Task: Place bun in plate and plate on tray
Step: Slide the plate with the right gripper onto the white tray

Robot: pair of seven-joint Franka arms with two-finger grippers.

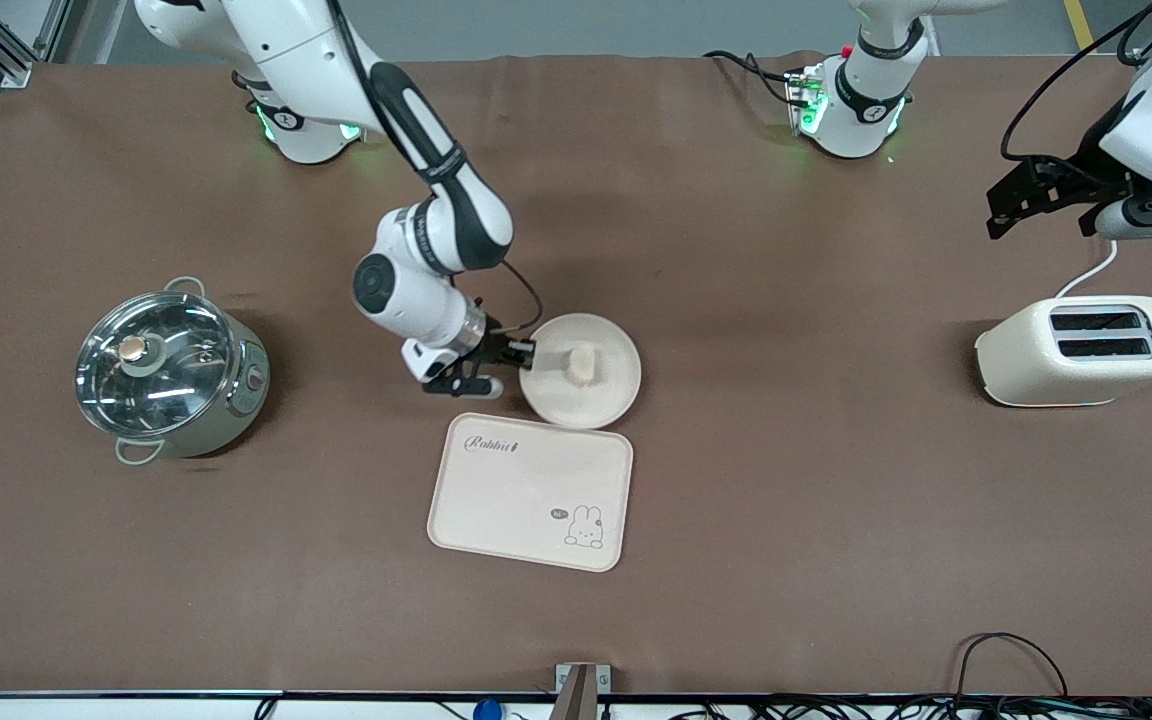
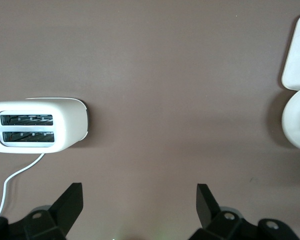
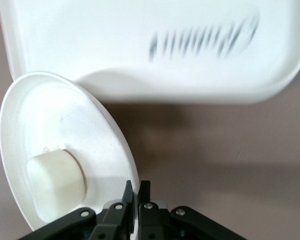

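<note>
Next, I let go of the plate with my right gripper on the middle of the tray (image 1: 531, 494), between the lettering and the bunny drawing.
The bun (image 1: 580, 364) lies in the round cream plate (image 1: 596, 395), which is beside the Rabbit tray (image 1: 531, 490), farther from the front camera and overlapping its rim. My right gripper (image 1: 526, 352) is shut on the plate's rim at the edge toward the right arm's end. In the right wrist view the gripper (image 3: 137, 192) pinches the rim of the plate (image 3: 60, 115), with the bun (image 3: 55, 185) inside and the tray (image 3: 140, 45) past it. My left gripper (image 2: 139, 192) is open and empty, waiting over the table by the toaster (image 2: 37, 125).
A lidded steel pot (image 1: 168, 370) stands toward the right arm's end. A cream toaster (image 1: 1081, 350) with a white cord stands toward the left arm's end, below the left gripper (image 1: 1026, 200). The plate (image 2: 297, 122) and tray corner (image 2: 297, 55) show at the left wrist view's edge.
</note>
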